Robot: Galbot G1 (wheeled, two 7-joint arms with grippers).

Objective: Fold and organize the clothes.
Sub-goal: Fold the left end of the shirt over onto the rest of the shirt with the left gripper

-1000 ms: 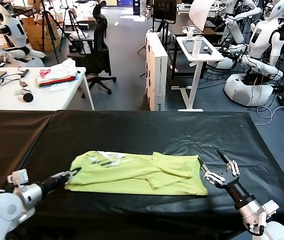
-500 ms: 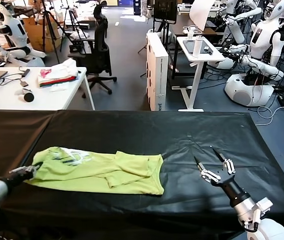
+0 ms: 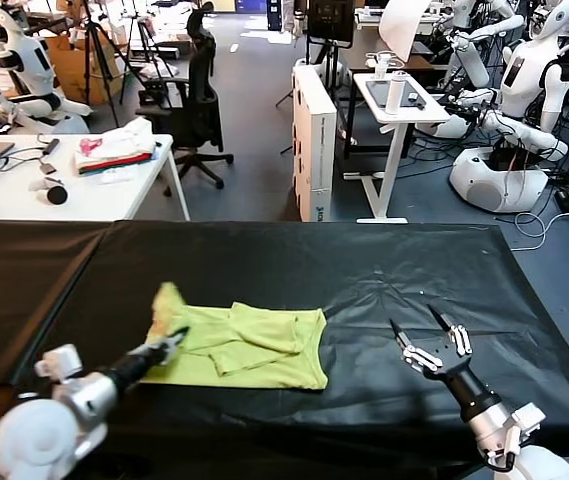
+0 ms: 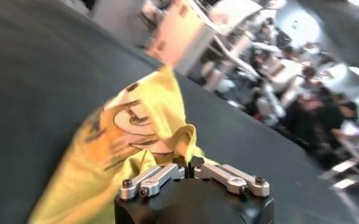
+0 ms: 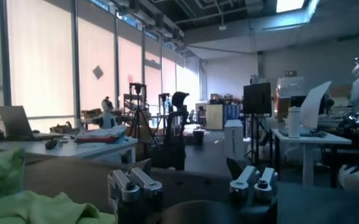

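Observation:
The robot's left gripper should release the lifted end of the T-shirt on the shirt's opposite end (image 3: pixel 300 350), the one nearest the robot's right gripper.
The lime-yellow T-shirt (image 3: pixel 249 345) lies folded on the black table (image 3: pixel 294 260), left of centre. My left gripper (image 3: pixel 176 339) is shut on the shirt's left end and lifts that part up over the rest. In the left wrist view the yellow cloth (image 4: pixel 136 131) with its dark print rises from between the closed fingers. My right gripper (image 3: pixel 428 333) is open and empty above the table, right of the shirt and apart from it. The right wrist view shows the shirt (image 5: pixel 33 207) low at one side.
Behind the black table stands a white table (image 3: pixel 64 190) with a white, pink and red cloth pile (image 3: pixel 114 148). An office chair (image 3: pixel 196 100), a white cabinet (image 3: pixel 314 140) and other robots (image 3: pixel 524 90) stand farther back.
My left gripper pulled the shirt leftward across the table, then swung back right, lifting the shirt's left end up and over. The right gripper stays open near the front right.

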